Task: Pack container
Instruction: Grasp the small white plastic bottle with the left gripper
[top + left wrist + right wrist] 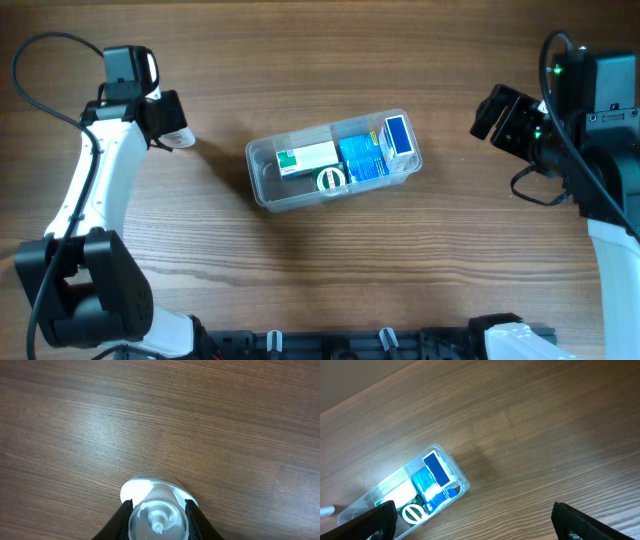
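Observation:
Next, I let go of the small white bottle with my left gripper in the container point(300, 184), next to the green item with the round logo.
The container point(259, 172), a shallow clear tub, lies at the table's middle and holds a white-and-green box point(307, 157), a blue box point(362, 158), a blue-and-white box point(398, 137) and a green item with a round logo point(331, 179). At the far left, my left gripper point(166, 122) is shut on a small white bottle point(180, 137). In the left wrist view both fingers press the sides of the bottle point(155, 491) inside the left gripper point(158, 510). My right gripper point(505, 113) hovers wide open at the right, apart from the container point(463, 483), with nothing in the right gripper point(475, 522).
Bare wooden table surrounds the tub on all sides. A black rail runs along the front edge point(380, 345). Black cables loop off both arms at the left point(30, 90) and right point(540, 190).

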`<state>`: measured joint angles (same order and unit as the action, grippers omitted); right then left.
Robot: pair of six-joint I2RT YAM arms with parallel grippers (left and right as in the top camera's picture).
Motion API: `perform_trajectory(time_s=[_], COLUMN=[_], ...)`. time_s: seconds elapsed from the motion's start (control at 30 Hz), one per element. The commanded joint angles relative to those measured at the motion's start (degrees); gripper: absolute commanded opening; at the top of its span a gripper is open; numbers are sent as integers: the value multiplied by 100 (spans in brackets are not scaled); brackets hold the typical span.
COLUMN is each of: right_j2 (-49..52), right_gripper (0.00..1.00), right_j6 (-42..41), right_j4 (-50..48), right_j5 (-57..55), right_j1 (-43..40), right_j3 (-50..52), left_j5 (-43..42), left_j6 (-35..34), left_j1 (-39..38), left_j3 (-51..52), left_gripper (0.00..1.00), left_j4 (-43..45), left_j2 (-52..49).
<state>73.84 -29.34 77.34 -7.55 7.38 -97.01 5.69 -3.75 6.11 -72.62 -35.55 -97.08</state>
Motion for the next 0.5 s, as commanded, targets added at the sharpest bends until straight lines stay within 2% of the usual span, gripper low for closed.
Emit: perform_trajectory(time_s=[0.0,0.13,0.33,0.47], right_j2=[22,22,22,22], right_gripper=[100,100,100,100], right_j6=[-66,-66,-68,-66], right_j4=[2,0,2,2], right_j5=[-15,-15,-15,-15], right_j1=[-22,-22,-22,-22], right_j3=[-76,-76,-76,-76], left_j5=[-4,-7,9,79], left_j6=[210,205,155,-267], left_j1=[17,15,13,11], left_j3=[-63,-63,-68,-162], left_gripper=[19,4,4,4], left_j4=[-4,-4,-157,-468], left_j2=[-39,-37,98,435])
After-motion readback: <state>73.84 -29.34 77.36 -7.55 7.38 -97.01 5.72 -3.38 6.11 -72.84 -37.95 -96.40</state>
